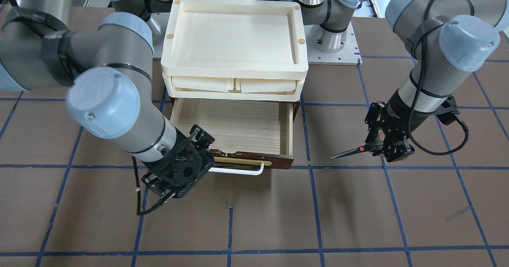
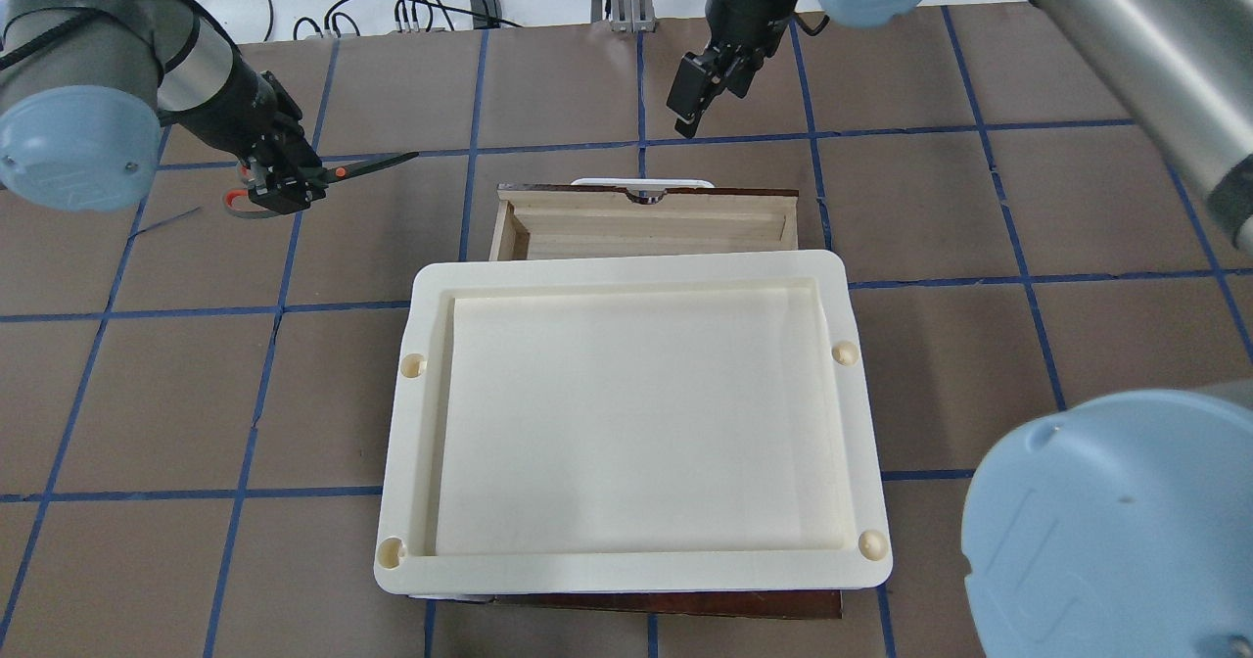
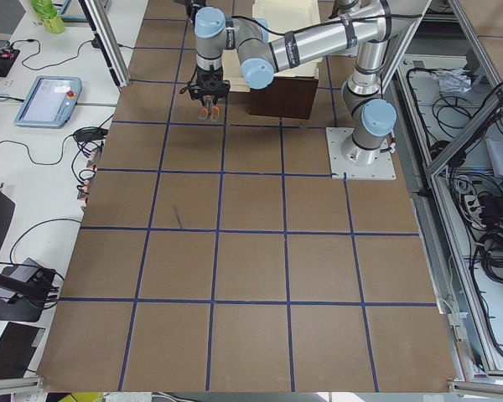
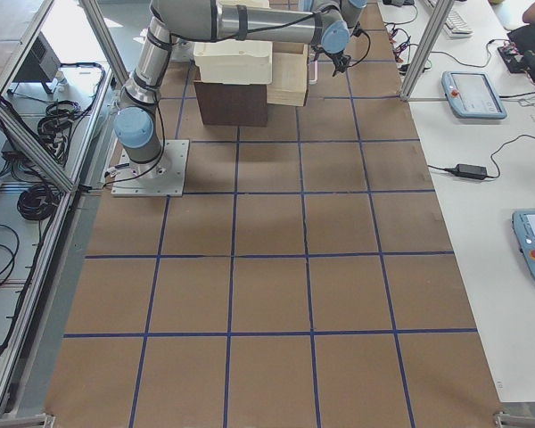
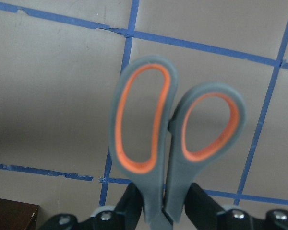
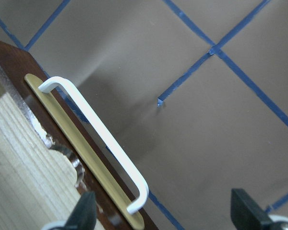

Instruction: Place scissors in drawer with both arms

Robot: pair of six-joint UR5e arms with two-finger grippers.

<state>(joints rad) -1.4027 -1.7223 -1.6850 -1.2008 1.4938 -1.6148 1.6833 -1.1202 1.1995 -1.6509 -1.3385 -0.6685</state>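
Observation:
Next, I let go of the scissors with my left gripper on the drawer's pale wood bottom, just behind its front panel (image 1: 236, 141).
The scissors (image 1: 360, 149) have grey handles lined orange, and dark blades that point toward the drawer. My left gripper (image 1: 387, 146) is shut on them near the pivot and holds them above the table, off to the drawer's side. They also show in the overhead view (image 2: 338, 174) and in the left wrist view (image 5: 173, 129). The dark brown drawer (image 1: 232, 124) stands pulled open, and its pale wood interior is bare. My right gripper (image 1: 181, 167) is open, just in front of one end of the white bar handle (image 6: 101, 139) and not touching it. Its fingers (image 6: 247, 211) are spread wide.
Cream plastic stacked trays (image 1: 234, 63) sit on the cabinet above the drawer and overhang its back part. The brown table (image 1: 358, 219) has blue tape grid lines. The arm bases (image 1: 330, 40) stand behind the trays.

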